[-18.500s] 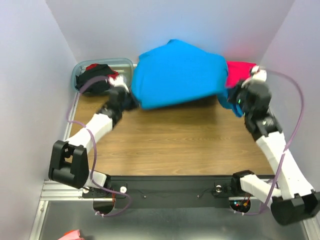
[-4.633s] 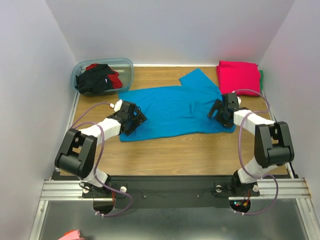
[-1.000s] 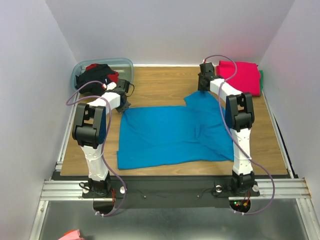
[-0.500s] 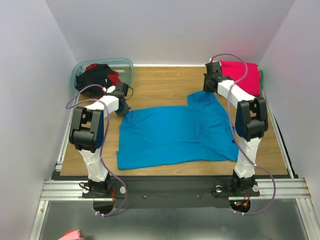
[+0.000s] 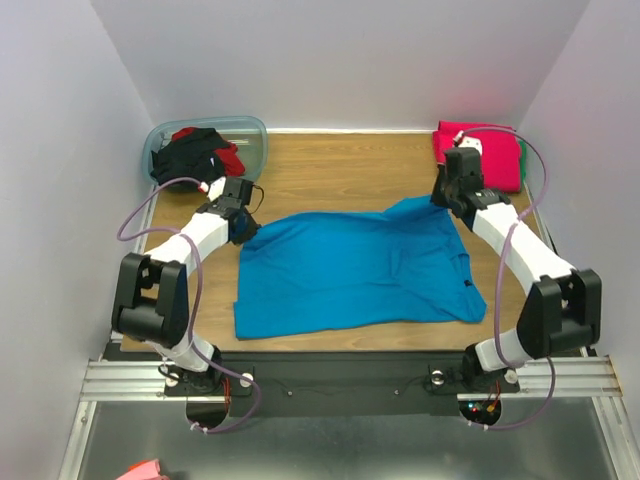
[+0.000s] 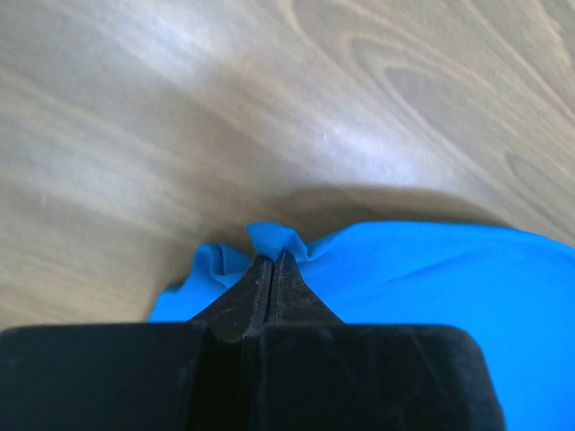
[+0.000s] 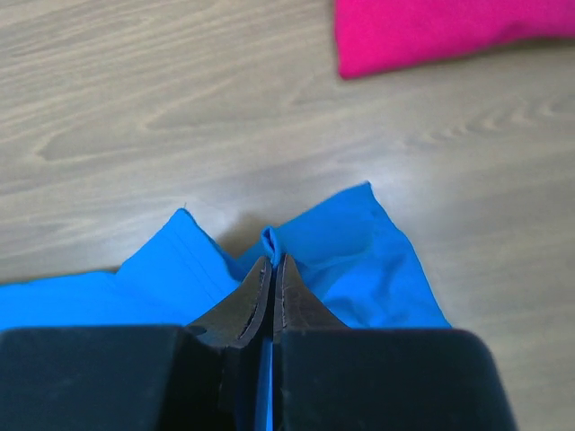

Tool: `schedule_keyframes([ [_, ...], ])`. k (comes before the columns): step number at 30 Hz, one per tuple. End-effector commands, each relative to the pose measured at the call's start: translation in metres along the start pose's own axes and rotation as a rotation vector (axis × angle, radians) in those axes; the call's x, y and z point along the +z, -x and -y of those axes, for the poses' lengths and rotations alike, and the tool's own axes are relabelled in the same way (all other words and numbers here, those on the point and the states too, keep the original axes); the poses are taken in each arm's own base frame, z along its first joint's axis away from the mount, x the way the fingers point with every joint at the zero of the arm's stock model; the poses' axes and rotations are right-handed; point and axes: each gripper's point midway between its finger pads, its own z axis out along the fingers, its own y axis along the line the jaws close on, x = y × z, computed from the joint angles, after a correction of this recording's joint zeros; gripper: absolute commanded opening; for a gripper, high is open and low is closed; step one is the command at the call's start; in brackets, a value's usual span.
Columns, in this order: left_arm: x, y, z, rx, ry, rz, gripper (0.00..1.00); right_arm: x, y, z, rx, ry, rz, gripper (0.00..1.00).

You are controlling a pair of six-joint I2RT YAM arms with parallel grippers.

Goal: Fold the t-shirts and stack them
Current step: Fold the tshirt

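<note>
Next, my right gripper releases the far corner of the turquoise-blue t-shirt on the t-shirt itself [image 5: 440, 272], next to its small black tag.
The turquoise-blue t-shirt [image 5: 350, 270] lies spread on the wooden table. My left gripper [image 5: 243, 222] is shut on its far left corner; the pinched fold shows in the left wrist view [image 6: 277, 241] past the gripper [image 6: 273, 260]. My right gripper [image 5: 443, 197] is shut on its far right corner, seen as a small pinched fold [image 7: 280, 235] in front of the gripper [image 7: 272, 262]. The magenta-pink t-shirt [image 5: 482, 152] lies folded at the far right, also in the right wrist view [image 7: 449, 27]. Black and red shirts [image 5: 195, 155] sit in the tub.
The translucent blue-grey tub [image 5: 252, 135] stands at the far left corner. A green item [image 5: 522, 152] peeks from under the pink shirt. Walls close in the left, far and right sides. Bare wood [image 5: 330, 175] lies beyond the blue shirt.
Both grippers have pulled the shirt's far edge nearer; the right gripper also moved right, drawing the right flap with it.
</note>
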Motion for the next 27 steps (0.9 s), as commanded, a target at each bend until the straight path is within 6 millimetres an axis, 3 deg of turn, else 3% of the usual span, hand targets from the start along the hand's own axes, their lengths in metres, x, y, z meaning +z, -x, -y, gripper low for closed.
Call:
schedule_keyframes([
  [1,-0.023,0.001,-0.005,-0.027,-0.029,0.049,0.0,-0.034,0.018,0.011,0.049,-0.014,0.11,0.0],
  [2,-0.023,-0.007,-0.012,-0.028,-0.019,0.039,0.0,-0.047,0.023,0.013,0.063,-0.001,0.139,0.0],
  [3,-0.031,-0.004,-0.012,-0.044,-0.039,0.059,0.0,-0.048,0.009,0.017,0.064,0.0,0.116,0.01],
  [4,-0.032,-0.009,-0.018,-0.046,-0.033,0.056,0.0,-0.058,0.011,0.018,0.077,0.009,0.136,0.01],
  [10,-0.049,-0.009,-0.029,-0.07,-0.059,0.105,0.0,-0.07,-0.032,0.034,0.134,-0.01,0.067,0.01],
  [17,-0.042,-0.035,-0.045,-0.08,-0.046,0.056,0.0,-0.083,-0.067,0.052,0.196,-0.058,0.023,0.03],
  [23,-0.044,-0.043,-0.057,-0.089,-0.037,0.064,0.0,-0.091,-0.096,0.073,0.265,-0.155,-0.017,0.05],
  [25,-0.043,-0.046,-0.06,-0.09,-0.024,0.06,0.0,-0.091,-0.106,0.08,0.285,-0.194,-0.037,0.09],
  [26,-0.043,-0.049,-0.063,-0.084,-0.016,0.049,0.01,-0.093,-0.115,0.085,0.282,-0.22,-0.069,0.2],
  [27,-0.044,-0.051,-0.065,-0.082,-0.01,0.043,0.13,-0.094,-0.121,0.087,0.308,-0.24,-0.087,0.25],
])
